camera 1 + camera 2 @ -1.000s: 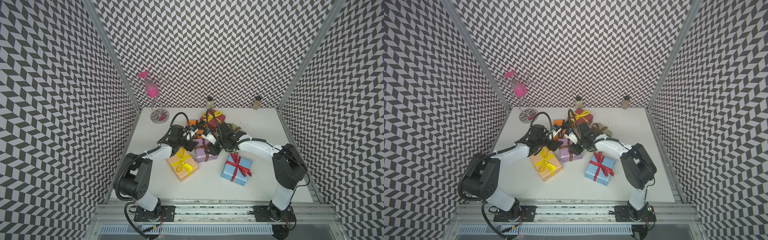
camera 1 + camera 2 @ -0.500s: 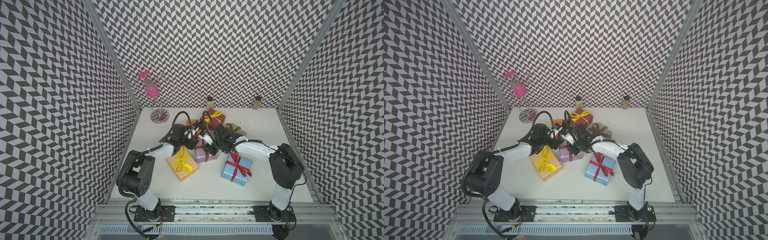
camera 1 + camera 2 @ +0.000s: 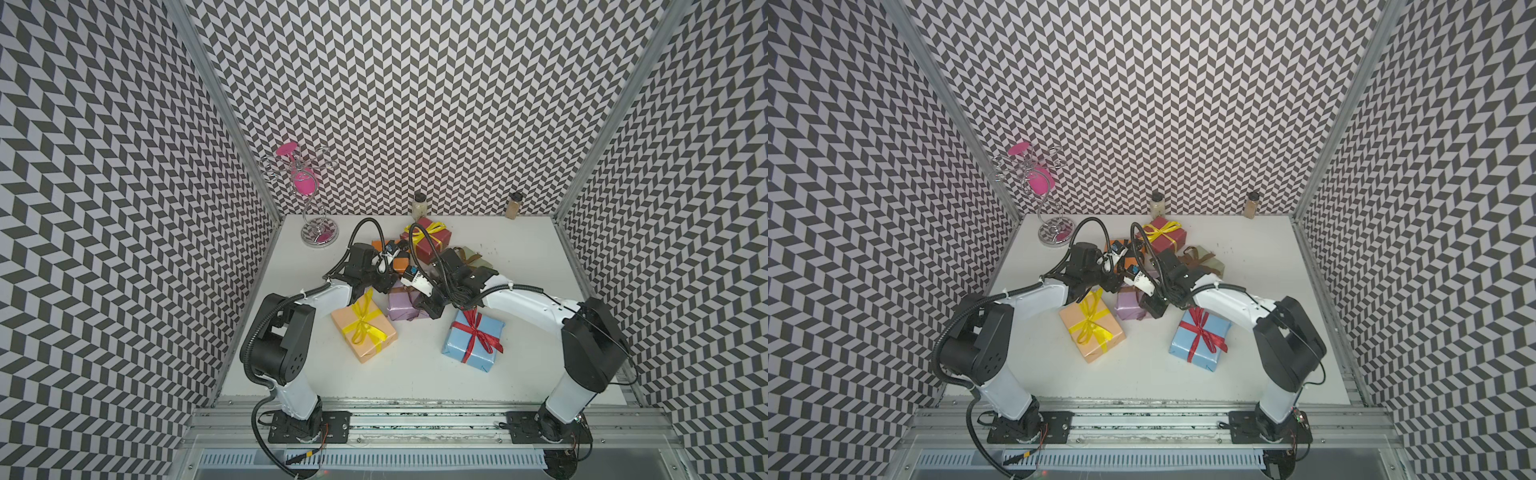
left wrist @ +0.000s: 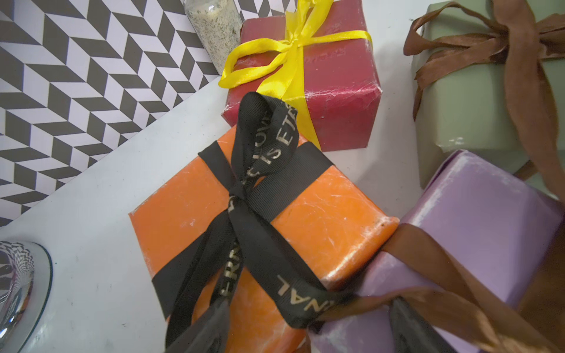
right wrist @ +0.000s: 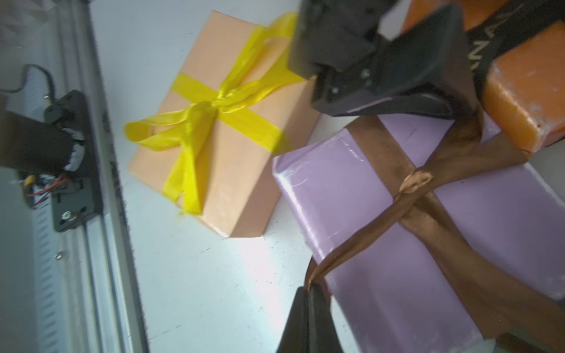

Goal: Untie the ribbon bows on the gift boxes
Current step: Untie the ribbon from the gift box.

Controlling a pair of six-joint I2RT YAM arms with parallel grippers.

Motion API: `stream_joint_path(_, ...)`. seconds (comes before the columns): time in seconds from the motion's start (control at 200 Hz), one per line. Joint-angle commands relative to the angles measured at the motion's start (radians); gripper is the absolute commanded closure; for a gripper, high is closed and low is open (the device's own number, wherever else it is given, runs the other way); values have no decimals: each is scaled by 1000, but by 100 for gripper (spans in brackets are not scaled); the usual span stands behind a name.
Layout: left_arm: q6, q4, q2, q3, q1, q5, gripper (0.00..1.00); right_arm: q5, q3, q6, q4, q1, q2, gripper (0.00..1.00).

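Next, my right gripper grabs the ribbon (image 5: 396, 207) beside the knot and pulls, as the brown knot is tight on the lilac box and its tail is taut to the edge of the box.
The lilac gift box (image 5: 367, 195) lies mid-table, its brown ribbon bow (image 5: 415, 183) partly pulled loose. My right gripper (image 5: 308, 305) is shut on one brown ribbon tail at the box's edge, seen in the right wrist view. My left gripper (image 4: 305, 324) is open over the seam between the orange box (image 4: 321, 214) and the lilac box (image 4: 477, 214). A tail of the black lettered ribbon (image 4: 260, 195) and a brown strand lie between its fingers (image 4: 208, 324). The peach box (image 3: 363, 328) has a tied yellow bow.
A light blue box with a red bow (image 3: 473, 340) lies near the right arm. The dark red box (image 3: 428, 237) and the sage green box (image 3: 473, 255) sit behind. Two spice jars (image 3: 419, 203) (image 3: 513, 205) stand at the back wall, and a wire stand (image 3: 318, 232) at back left.
My right gripper has moved to the lilac box's edge and shut on the brown ribbon tail. The left gripper has shifted slightly toward the orange and lilac boxes and stays open.
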Motion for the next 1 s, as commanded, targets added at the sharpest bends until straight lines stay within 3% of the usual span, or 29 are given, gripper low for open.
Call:
stream_joint_path(0.0,12,-79,41,3,0,-55,18,-131,-13,-173,-117,7,-71,100)
stream_joint_path(0.2,9,-91,51,12,0,-64,16,-314,16,-458,-463,7,-24,97)
stream_joint_path(0.295,9,-96,45,13,0,-61,16,-343,33,-537,-586,7,13,66)
stream_joint_path(0.366,9,-100,41,13,1,-50,16,-340,40,-570,-602,6,17,53)
stream_joint_path(0.466,12,-101,33,8,0,-39,16,-273,19,-401,-402,2,-38,40)
stream_joint_path(0.586,15,-99,26,4,0,-25,16,2,-37,-101,-25,1,-114,37)
stream_joint_path(0.656,13,-102,24,4,0,-12,16,58,-35,-14,85,-5,-115,38)
stream_joint_path(0.876,17,-90,7,-8,0,13,16,126,63,124,179,-5,19,47)
stream_joint_path(0.996,16,-91,4,-10,0,23,16,68,110,150,162,-6,95,48)
